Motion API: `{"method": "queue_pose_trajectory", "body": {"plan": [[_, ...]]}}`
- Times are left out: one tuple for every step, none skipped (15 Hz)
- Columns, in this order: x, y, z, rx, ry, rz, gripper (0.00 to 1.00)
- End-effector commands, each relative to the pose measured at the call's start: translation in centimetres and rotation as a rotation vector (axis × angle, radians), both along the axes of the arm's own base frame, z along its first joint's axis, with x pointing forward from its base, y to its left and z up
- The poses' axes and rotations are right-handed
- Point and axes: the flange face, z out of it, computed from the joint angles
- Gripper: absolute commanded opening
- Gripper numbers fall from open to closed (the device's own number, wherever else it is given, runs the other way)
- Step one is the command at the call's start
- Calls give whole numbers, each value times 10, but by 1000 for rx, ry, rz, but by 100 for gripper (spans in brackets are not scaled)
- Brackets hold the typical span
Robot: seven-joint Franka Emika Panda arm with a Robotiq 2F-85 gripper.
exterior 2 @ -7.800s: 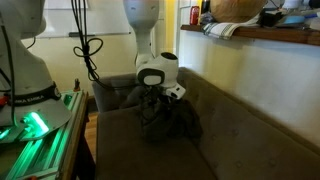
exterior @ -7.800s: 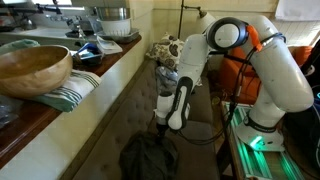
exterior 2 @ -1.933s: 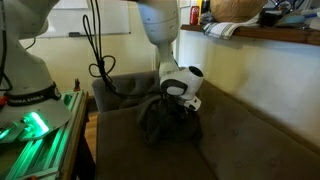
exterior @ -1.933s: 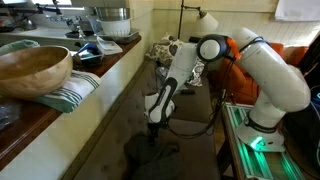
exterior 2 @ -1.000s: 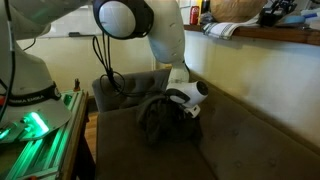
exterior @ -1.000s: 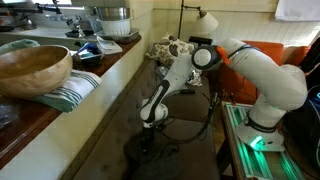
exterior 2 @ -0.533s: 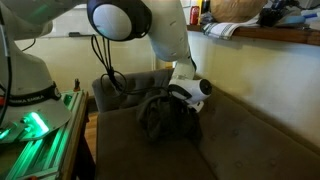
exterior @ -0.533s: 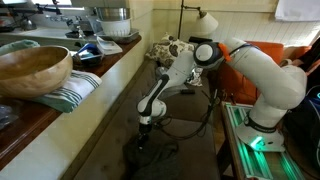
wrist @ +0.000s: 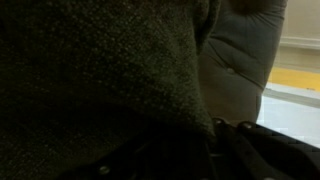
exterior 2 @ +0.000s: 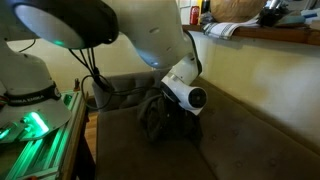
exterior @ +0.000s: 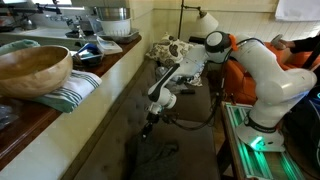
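Next, the gripper releases the dark grey knitted cloth on the near end of the brown couch seat [exterior: 159, 161].
A dark knit garment lies heaped on the brown couch seat in both exterior views [exterior: 150, 155] [exterior 2: 158, 122]. My gripper [exterior: 148, 127] reaches down onto the top of the heap, and its white wrist [exterior 2: 188, 96] sits right over the cloth. In the wrist view the knit fabric [wrist: 90, 70] fills most of the picture, pressed close to the lens. The dark fingers [wrist: 240, 135] show only dimly at the bottom edge. The jaws look shut with the fabric pinched at them, though the fingertips are buried in the cloth.
The couch back [exterior 2: 250, 90] runs up to a wooden ledge holding a wooden bowl [exterior: 30, 68] and a striped towel [exterior: 72, 92]. A padded armrest [exterior 2: 125, 88] closes the couch end. The green-lit robot base [exterior: 255, 140] [exterior 2: 35, 125] stands beside the couch, with a cable trailing.
The jaws have closed from open to shut on the heap. The arm's upper links swung over, now filling the top of an exterior view; the wrist tilted.
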Motion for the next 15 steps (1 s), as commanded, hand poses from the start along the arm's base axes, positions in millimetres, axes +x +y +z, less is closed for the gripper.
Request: {"method": "queue_pose_trajectory", "body": {"plan": [[-54,-39,35,4,-101,-153,1],[-64,-53,45,-8,-131,-199,1],[-76,-65,54,-26,-161,-245,1],[-87,-79,66,-50,-191,-290,1],[-97,-93,80,-88,-219,-332,1],[-110,-106,93,-118,-237,-368,1],[-123,-118,112,-166,-255,-399,1],[-134,-126,126,-202,-261,-430,1],[-142,-135,144,-243,-269,-456,1],[-152,-141,161,-279,-277,-482,1],[-158,-146,180,-322,-293,-501,1],[-165,-149,198,-365,-308,-520,1],[-169,-152,217,-402,-318,-537,1],[-174,-151,233,-430,-320,-547,1],[-173,-142,243,-442,-302,-531,1]]}}
